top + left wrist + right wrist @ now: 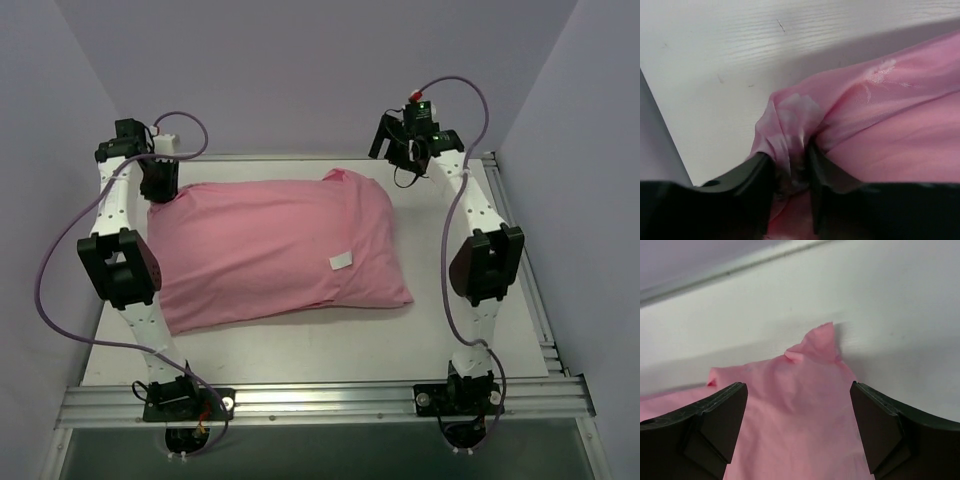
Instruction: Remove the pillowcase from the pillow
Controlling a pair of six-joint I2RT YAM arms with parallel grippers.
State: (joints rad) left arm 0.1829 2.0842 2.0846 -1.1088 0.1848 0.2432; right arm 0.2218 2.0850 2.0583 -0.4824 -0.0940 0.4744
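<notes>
The pink pillowcase's opening edge (350, 236) is beside the white tag. My right gripper goes there next and closes on it, because pulling it aside uncovers the pillow.
The pink pillowcase (275, 250) lies stuffed full in the middle of the white table, plain pink side up, with a small white tag (342, 262) on it. The white pillow is hidden inside it. My left gripper (160, 195) is at the case's far left corner and is shut on a bunch of its pink fabric (790, 135). My right gripper (392, 150) hangs open above the far right corner of the case (817, 342), its fingers (722, 412) wide apart over the pink cloth and not touching it.
The white table (330, 345) is bounded by an aluminium rail at the near edge (320, 400) and along the right side. Purple walls close in on the left, right and back.
</notes>
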